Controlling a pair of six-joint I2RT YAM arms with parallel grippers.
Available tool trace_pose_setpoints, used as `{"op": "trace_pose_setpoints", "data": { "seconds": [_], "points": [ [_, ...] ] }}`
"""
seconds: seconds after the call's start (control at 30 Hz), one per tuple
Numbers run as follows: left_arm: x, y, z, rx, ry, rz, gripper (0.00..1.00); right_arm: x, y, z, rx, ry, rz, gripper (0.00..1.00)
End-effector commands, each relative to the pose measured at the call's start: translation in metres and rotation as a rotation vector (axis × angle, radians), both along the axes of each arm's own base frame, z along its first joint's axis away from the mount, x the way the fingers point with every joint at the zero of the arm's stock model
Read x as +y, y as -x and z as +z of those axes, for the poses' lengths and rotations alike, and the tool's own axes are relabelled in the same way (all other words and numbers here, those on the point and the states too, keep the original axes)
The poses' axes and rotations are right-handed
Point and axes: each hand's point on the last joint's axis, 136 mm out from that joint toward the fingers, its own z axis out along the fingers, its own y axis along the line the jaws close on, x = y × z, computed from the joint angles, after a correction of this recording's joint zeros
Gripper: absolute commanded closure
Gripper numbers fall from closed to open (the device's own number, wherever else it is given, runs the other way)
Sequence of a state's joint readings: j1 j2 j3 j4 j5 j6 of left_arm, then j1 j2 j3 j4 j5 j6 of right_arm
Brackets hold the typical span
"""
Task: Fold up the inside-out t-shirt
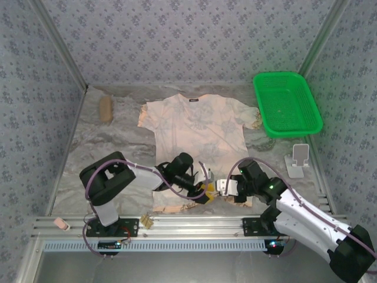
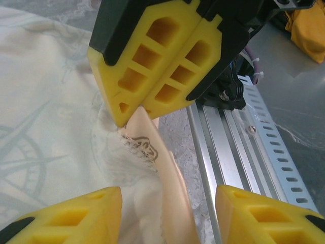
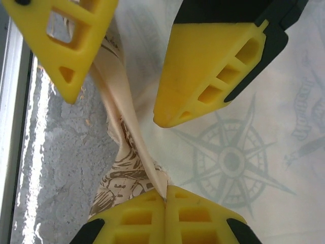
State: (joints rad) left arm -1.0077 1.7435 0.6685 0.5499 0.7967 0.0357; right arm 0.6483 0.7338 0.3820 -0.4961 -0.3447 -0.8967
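Observation:
I need to use my left gripper to take the hem's raised fold (image 2: pixel 175 203) and lift it before my right gripper reaches inside, as my right gripper is busy pinching the t-shirt's near hem.
The inside-out t-shirt (image 1: pixel 197 127) lies flat on the table, pale reverse side up, with its dark neck label (image 1: pixel 192 101) at the far end. Both grippers meet at its near hem. My right gripper (image 3: pixel 165 195) is shut on a raised ridge of the hem (image 3: pixel 119 101), where the brown print shows on the turned-up edge (image 3: pixel 119 178). In the left wrist view the right gripper (image 2: pixel 134 109) pinches the top of that ridge. My left gripper (image 2: pixel 167 203) is open, its fingers straddling the same ridge without touching it. From above, the left gripper (image 1: pixel 203 191) and right gripper (image 1: pixel 214 188) nearly touch.
A green plastic basket (image 1: pixel 287 103) stands at the back right, with a white stand (image 1: pixel 298 159) in front of it. A brown brush-like object (image 1: pixel 105 109) lies at the back left. The slotted aluminium rail (image 2: pixel 228 147) runs close beside the hem.

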Motion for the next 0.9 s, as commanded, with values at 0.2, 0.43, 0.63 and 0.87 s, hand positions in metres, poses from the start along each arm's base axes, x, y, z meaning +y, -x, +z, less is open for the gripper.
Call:
{"op": "trace_pose_setpoints", "data": {
  "seconds": [0.2, 0.43, 0.63, 0.87],
  "points": [
    [-0.014, -0.02, 0.029, -0.067, 0.081, 0.074, 0.41, 0.012, -0.001, 0.035, 0.027, -0.176, -0.02, 1.0],
    [-0.008, -0.021, 0.017, -0.089, 0.046, 0.079, 0.64, 0.006, -0.006, 0.041, 0.002, -0.177, -0.041, 1.0],
    [0.008, -0.021, 0.023, -0.086, 0.03, 0.092, 0.76, -0.004, -0.011, 0.038, -0.065, -0.102, -0.029, 1.0],
    [0.027, -0.02, 0.015, -0.072, -0.031, 0.107, 0.79, -0.007, -0.013, 0.044, -0.106, -0.06, 0.004, 1.0]
  ]
}}
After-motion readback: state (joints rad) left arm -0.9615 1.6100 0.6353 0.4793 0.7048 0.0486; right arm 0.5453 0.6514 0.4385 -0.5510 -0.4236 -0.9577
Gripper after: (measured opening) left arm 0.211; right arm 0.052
